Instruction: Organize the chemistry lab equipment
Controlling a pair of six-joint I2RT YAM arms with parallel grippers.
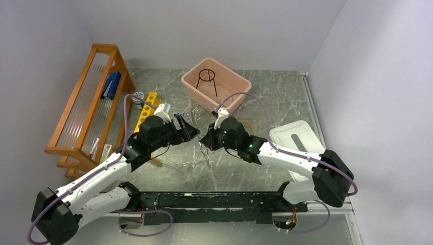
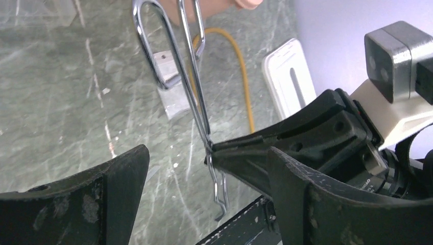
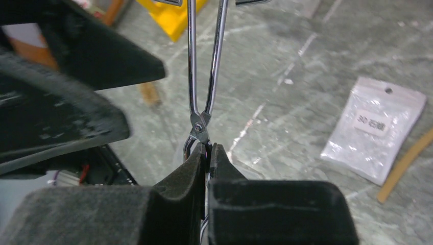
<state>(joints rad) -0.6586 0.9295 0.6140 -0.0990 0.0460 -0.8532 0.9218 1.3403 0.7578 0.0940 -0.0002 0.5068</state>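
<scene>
The metal tongs are pinched below their pivot in my right gripper, so my left gripper will steady the tongs while my right gripper takes them at the pivot (image 3: 198,127).
The metal tongs (image 3: 204,76) hang off the table, pinched just below their pivot by my right gripper (image 3: 207,150), which is shut on them. In the top view the tongs (image 1: 197,116) sit at mid-table between both grippers. My left gripper (image 2: 207,158) is open, its two fingers (image 2: 122,194) standing wide on either side of the tongs (image 2: 196,92) without touching them. The right gripper (image 1: 207,142) meets the left gripper (image 1: 188,130) tip to tip. A black wire tripod (image 1: 208,80) stands in the pink tub (image 1: 240,84). The yellow tube rack (image 1: 144,109) lies at the left.
A wooden rack (image 1: 89,102) stands along the left wall. The white lid (image 1: 296,140) lies at the right. Tan rubber tubing (image 2: 244,76) curves over the table beyond the tongs, and a small clear plastic bag (image 3: 375,127) lies beside it.
</scene>
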